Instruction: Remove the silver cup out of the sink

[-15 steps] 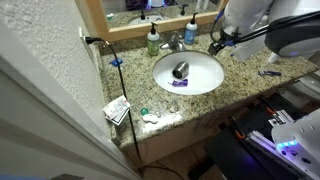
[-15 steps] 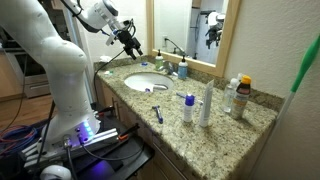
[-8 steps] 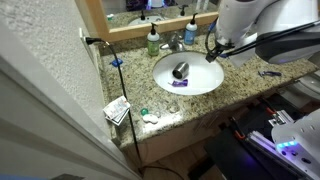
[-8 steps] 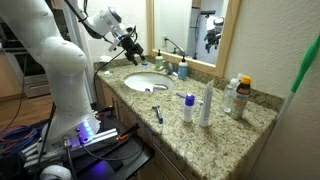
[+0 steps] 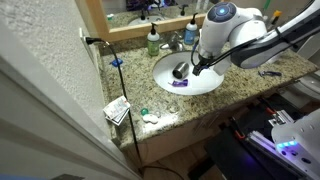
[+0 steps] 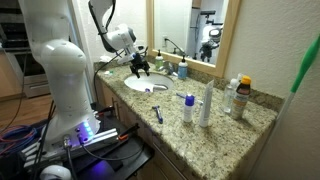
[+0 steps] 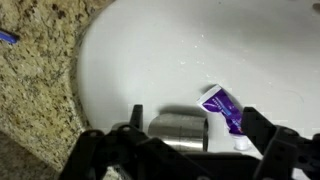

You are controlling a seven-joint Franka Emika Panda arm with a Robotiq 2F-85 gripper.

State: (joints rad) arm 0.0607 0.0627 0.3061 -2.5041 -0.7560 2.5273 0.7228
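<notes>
I should next lower my gripper to the silver cup's rim [image 5: 183,69] [image 7: 203,129] and close it there, with one finger inside the cup's opening.
The silver cup [image 7: 178,127] lies on its side in the white sink [image 7: 150,50], next to a purple toothpaste tube [image 7: 222,108]. In an exterior view the cup [image 5: 181,70] is near the middle of the sink [image 5: 212,80]. My gripper [image 7: 196,125] is open and hangs low over the basin, one finger left of the cup and the other right of the tube. It shows in both exterior views [image 5: 196,68] [image 6: 140,69]. The arm does not hide the cup in the exterior view that shows the sink [image 6: 150,86] from the side.
A green soap bottle [image 5: 153,41] and the chrome faucet [image 5: 176,42] stand behind the sink. Bottles [image 6: 207,103] and a blue toothbrush [image 6: 158,112] are on the granite counter [image 6: 225,125]. A small box [image 5: 117,110] lies near the counter's front edge.
My gripper has come down from above the counter beside the sink to low over the basin, still above the cup. The cup and tube have not moved.
</notes>
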